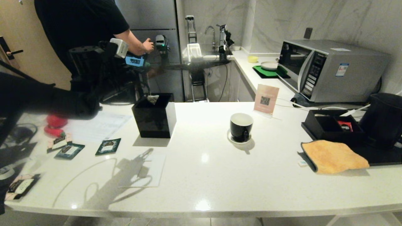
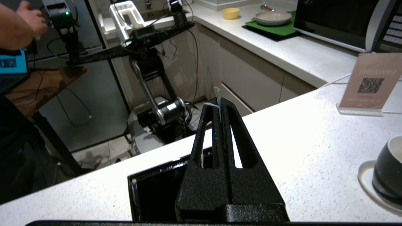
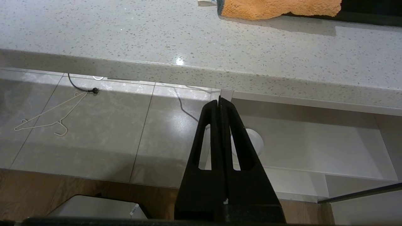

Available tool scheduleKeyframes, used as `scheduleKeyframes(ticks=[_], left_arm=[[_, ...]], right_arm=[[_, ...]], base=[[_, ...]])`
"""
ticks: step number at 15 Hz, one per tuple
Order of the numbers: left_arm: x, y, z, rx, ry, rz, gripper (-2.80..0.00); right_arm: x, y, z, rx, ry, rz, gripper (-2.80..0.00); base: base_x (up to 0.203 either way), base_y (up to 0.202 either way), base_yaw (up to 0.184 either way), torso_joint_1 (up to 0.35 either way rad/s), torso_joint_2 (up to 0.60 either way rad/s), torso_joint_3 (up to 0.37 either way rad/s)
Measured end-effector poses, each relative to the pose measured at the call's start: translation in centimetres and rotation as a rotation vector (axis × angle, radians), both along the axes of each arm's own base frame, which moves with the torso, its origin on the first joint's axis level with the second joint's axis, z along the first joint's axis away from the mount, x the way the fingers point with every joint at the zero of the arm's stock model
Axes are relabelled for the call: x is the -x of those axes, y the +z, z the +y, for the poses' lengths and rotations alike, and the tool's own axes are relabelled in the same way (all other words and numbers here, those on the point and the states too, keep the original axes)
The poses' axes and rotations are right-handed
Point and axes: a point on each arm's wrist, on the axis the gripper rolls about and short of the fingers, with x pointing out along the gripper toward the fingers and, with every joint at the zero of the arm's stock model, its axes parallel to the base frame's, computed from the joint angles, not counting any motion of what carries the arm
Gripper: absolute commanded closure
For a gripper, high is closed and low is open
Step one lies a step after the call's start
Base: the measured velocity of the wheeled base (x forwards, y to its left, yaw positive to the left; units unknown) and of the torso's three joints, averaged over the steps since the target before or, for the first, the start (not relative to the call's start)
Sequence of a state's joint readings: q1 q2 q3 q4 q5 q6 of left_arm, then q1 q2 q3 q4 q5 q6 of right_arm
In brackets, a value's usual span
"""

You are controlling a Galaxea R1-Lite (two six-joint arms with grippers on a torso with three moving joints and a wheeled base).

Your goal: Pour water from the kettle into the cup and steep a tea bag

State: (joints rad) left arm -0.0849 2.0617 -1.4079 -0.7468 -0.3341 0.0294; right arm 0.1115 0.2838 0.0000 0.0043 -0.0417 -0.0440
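My left gripper has the tea bag and its tag. It will let go of them inside the open black square box point(image 1: 155, 101) point(image 2: 184, 197).
The black cup point(image 1: 241, 126) with a white inside stands on its white saucer point(image 1: 230, 138) mid-counter; the left wrist view catches it too, the cup point(image 2: 388, 171) at the picture's edge. At the far right the matte black kettle point(image 1: 383, 119) sits on a black tray. My left gripper point(image 2: 219, 99) is shut on a pale green tea bag tag point(image 2: 217, 92), a white string point(image 2: 209, 106) running over one finger. In the head view this gripper point(image 1: 146, 95) hangs over the black square box point(image 1: 154, 117), the white tea bag point(image 1: 153, 99) at the box's open top. My right gripper point(image 3: 220, 99) is shut and empty in front of the counter's front edge.
Several tea packets point(image 1: 108, 146) and papers lie on the counter's left. An orange cloth point(image 1: 333, 156) and a black compartment tray point(image 1: 329, 125) sit right of the cup. A small sign point(image 1: 266, 99) and a microwave point(image 1: 326, 69) stand behind. A person point(image 1: 81, 28) works behind the counter.
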Motion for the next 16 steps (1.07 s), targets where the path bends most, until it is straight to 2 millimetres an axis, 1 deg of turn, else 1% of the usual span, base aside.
scheduleKeyframes(ticks=[7, 16], left_arm=[[-0.6, -1.9, 0.4, -0.008, 0.013, 0.045, 0.00], [-1.9, -4.4, 0.3, -0.010, 0.012, 0.094, 0.00]], right_arm=[[0.0, 0.0, 0.0, 0.000, 0.000, 0.000, 0.00], [0.0, 0.0, 0.0, 0.000, 0.001, 0.000, 0.00]], base=[[0.000, 0.000, 0.000, 0.000, 0.00, 0.000], [0.000, 0.000, 0.000, 0.000, 0.00, 0.000]])
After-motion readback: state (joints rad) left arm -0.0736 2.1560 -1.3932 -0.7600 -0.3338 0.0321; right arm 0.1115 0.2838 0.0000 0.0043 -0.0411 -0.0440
